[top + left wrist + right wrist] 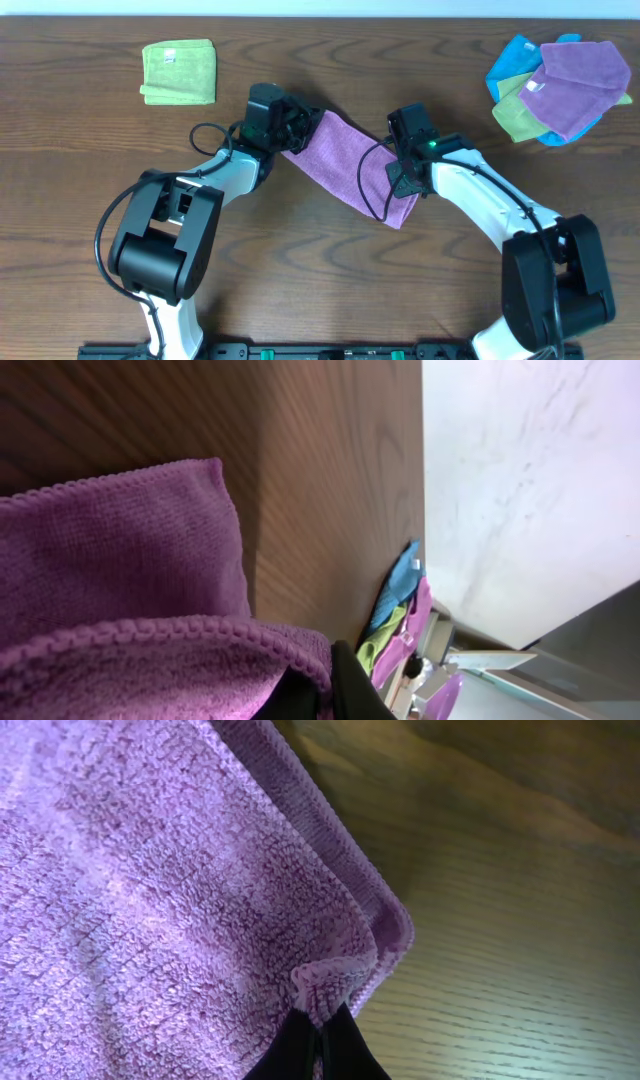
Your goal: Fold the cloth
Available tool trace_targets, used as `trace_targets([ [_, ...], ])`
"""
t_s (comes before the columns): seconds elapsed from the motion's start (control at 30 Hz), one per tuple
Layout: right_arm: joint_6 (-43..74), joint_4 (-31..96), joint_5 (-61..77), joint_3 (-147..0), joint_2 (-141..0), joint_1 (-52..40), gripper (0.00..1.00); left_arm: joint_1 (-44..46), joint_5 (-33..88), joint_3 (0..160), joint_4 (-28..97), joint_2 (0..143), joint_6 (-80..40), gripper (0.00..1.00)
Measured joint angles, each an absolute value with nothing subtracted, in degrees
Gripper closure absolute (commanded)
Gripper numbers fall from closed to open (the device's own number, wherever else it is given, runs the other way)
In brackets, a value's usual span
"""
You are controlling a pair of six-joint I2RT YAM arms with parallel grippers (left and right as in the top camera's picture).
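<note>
Next, my right gripper lets go of the folded cloth's corner, takes the cloth (373,184) further in and helps turn it straight, since it slants to the table's edge.
The cloth (345,162) is a pinkish-purple terry towel lying as a folded diagonal strip in the middle of the table. My left gripper (300,128) is at its upper-left end and is shut on the cloth's hemmed edge (200,635). My right gripper (400,180) is at its lower-right end and is shut on a pinched corner of the cloth (330,985). Both ends sit low over the table. In each wrist view the cloth fills much of the left side of the frame.
A folded lime-green cloth (179,71) lies at the back left. A pile of blue, green and lilac cloths (560,87) lies at the back right, also seen in the left wrist view (400,615). The brown wooden table (330,290) surrounds the cloth.
</note>
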State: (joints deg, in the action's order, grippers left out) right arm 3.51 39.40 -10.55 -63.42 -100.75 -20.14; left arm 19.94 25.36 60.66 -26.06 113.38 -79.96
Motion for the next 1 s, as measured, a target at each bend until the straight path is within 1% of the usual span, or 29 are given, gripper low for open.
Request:
trace_targets([
  [0.2, 3.9, 39.86, -11.9, -63.42, -100.75, -19.9, 0.98, 19.94, 24.8, 60.75, -21.47, 113.38, -79.24, 0.93],
  [0.43, 3.86, 39.55, -13.21, -63.42, -100.75, -18.22, 0.98, 19.94, 23.51, 60.75, -21.02, 113.38, -77.91, 0.93],
  [0.67, 3.6, 36.29, -13.72, -63.42, -100.75, -18.22, 0.98, 19.94, 22.87, 60.75, -19.92, 113.38, -77.28, 0.92],
  [1.0, 3.46, 36.36, -13.76, -63.4, -100.75, -17.78, 0.99, 20.53, 22.06, 60.75, -19.44, 113.99, -76.44, 0.9],
])
